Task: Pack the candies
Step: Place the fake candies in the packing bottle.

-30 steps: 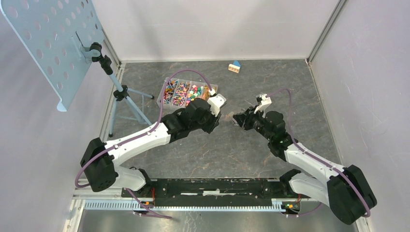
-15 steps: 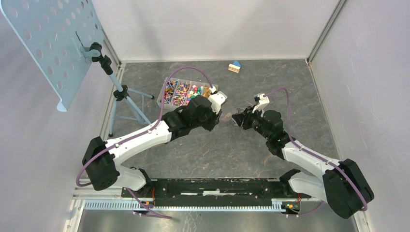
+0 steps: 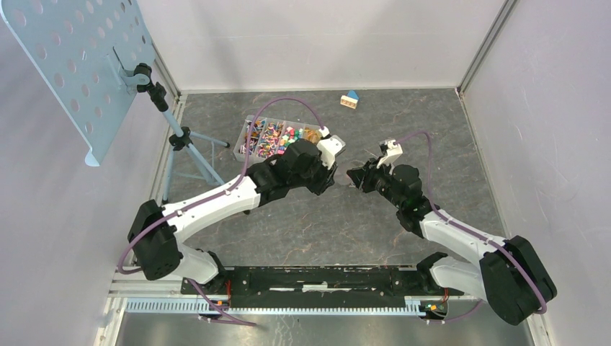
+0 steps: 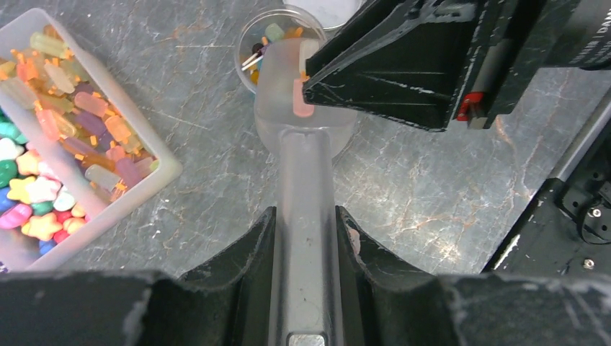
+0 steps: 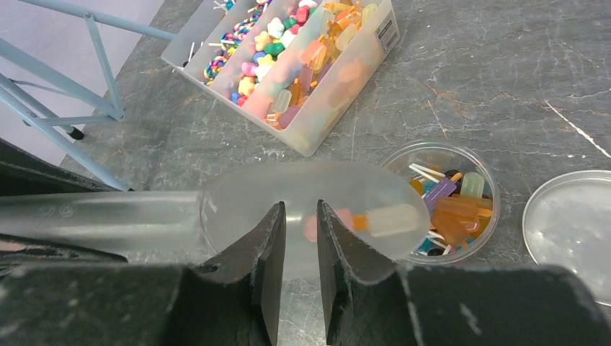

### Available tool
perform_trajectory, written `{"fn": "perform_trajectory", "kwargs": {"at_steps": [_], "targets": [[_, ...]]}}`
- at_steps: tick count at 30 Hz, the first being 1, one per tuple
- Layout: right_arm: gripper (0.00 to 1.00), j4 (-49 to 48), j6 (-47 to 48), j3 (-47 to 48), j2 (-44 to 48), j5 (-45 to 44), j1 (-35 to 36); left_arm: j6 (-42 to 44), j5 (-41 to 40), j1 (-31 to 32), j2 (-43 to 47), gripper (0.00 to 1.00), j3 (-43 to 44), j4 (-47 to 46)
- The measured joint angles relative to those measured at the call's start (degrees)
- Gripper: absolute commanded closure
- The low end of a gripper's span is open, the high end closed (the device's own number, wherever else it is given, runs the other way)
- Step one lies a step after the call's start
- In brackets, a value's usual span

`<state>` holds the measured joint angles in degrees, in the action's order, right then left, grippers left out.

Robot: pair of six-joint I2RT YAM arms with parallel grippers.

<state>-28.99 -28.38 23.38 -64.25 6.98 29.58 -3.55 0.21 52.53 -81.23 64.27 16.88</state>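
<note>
My left gripper needs to set the translucent spoon, its bowl now at the cup's edge, down and let go of it on the table (image 3: 386,234), in the space between the cup and the black rail.
My left gripper (image 4: 305,223) is shut on the handle of a translucent plastic spoon (image 4: 305,166). The spoon's bowl holds a pink candy (image 4: 302,99) and sits at the edge of a small round clear cup (image 4: 277,29) with several candies in it. My right gripper (image 5: 301,216) is just above the spoon's bowl (image 5: 238,205), its jaws a narrow gap apart with nothing between them. A pale candy with an orange end (image 5: 389,218) lies in the bowl. The cup (image 5: 439,149) is just right of the spoon. In the top view both grippers, the left one (image 3: 330,173) and the right one (image 3: 353,175), meet mid-table.
A clear divided box (image 3: 281,137) full of mixed candies stands behind the left gripper and also shows in the right wrist view (image 5: 360,65). The cup's clear lid (image 5: 573,216) lies to its right. A toy house (image 3: 349,99) sits at the back. A tripod stand (image 3: 184,140) with a perforated panel (image 3: 72,65) is at the left.
My left arm has moved away from the bases and slightly right with the spoon. The right gripper has shifted a little towards it.
</note>
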Motion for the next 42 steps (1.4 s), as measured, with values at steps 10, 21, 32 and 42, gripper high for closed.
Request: {"fn": "perform_trajectory", "kwargs": {"at_steps": [10,21,32,42], "targets": [[0.72,-0.6,0.3,-0.9,0.0,-1.4,-0.1,0.0,1.6,0.1,-3.6,0.98,4.2,1.2],[0.72,-1.4,0.4,-1.1,-1.0,-1.5,-0.1,0.9,0.8,0.1,-5.7,0.98,8.2,5.1],[0.55,1.3,1.1,-0.5,0.1,-1.7,-0.1,3.1,-2.1,0.1,-5.8,0.98,9.3,6.8],[0.02,11.0,2.9,3.1,12.1,-3.9,0.0,1.6,-9.7,0.1,2.9,0.98,5.0,6.6]]}}
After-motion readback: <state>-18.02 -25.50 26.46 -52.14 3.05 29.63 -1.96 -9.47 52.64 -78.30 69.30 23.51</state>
